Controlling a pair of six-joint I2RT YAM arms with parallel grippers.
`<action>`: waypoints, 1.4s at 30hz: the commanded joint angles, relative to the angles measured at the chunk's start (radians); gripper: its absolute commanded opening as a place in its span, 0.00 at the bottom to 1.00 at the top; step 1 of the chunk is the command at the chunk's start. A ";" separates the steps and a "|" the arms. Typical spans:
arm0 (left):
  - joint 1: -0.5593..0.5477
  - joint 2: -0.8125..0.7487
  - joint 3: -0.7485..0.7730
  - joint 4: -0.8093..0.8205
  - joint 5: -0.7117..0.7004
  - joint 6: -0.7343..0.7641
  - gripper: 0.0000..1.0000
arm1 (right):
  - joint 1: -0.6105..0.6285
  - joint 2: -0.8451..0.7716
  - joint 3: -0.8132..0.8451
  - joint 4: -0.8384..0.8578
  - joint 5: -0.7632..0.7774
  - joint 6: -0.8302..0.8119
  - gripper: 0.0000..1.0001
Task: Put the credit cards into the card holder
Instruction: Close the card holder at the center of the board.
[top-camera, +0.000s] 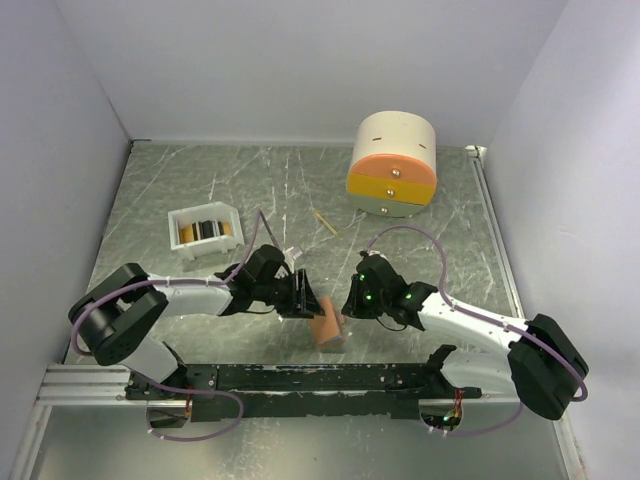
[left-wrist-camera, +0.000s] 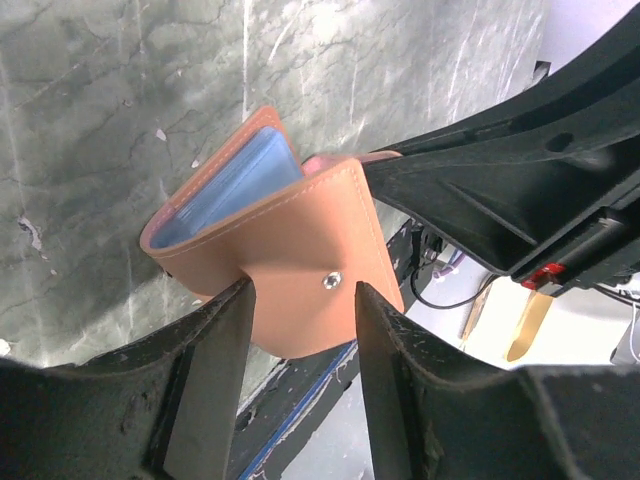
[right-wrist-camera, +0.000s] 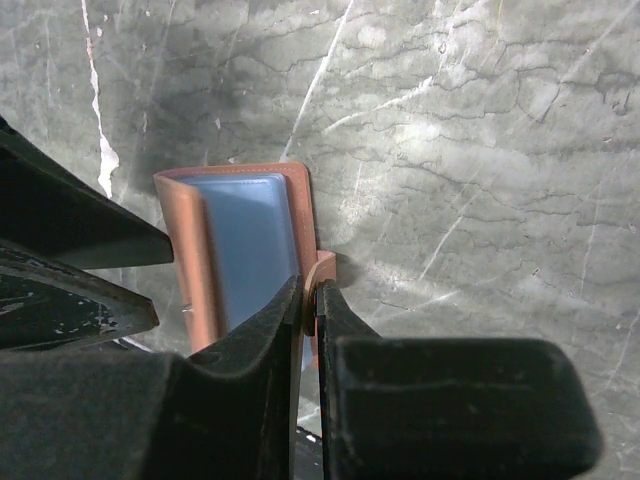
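With the card holder's outer flap half open, my left gripper next presses it shut before my right gripper retakes the snap tab (right-wrist-camera: 325, 268) and folds it over.
The salmon-pink card holder (top-camera: 328, 328) stands half open on the table between my two grippers, its light blue inner face (right-wrist-camera: 240, 235) showing. My right gripper (right-wrist-camera: 310, 290) is shut on the thin pink snap tab at the holder's edge. The left gripper (left-wrist-camera: 300, 290) is open. Its two fingers stand apart in front of the holder's outer flap (left-wrist-camera: 290, 240), one on each side of the snap button. In the left wrist view the right gripper (left-wrist-camera: 372, 165) pinches the holder from the right. Dark and gold-yellow credit cards (top-camera: 205, 231) sit in the white tray.
The white tray (top-camera: 178, 226) stands at the back left. A round cream, orange and yellow drawer box (top-camera: 392, 165) stands at the back right. A thin wooden stick (top-camera: 325, 222) lies between them. The black rail (top-camera: 320, 378) runs just in front of the holder, at the near edge.
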 joint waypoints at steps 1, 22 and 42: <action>-0.006 0.030 0.023 0.068 0.049 0.012 0.56 | 0.002 -0.008 -0.005 -0.012 0.019 -0.014 0.08; -0.008 0.174 0.056 0.059 0.083 0.043 0.25 | 0.001 -0.102 -0.017 0.004 -0.056 -0.015 0.32; -0.013 0.140 0.109 -0.174 -0.096 0.121 0.26 | -0.138 -0.127 -0.076 0.061 -0.168 -0.028 0.26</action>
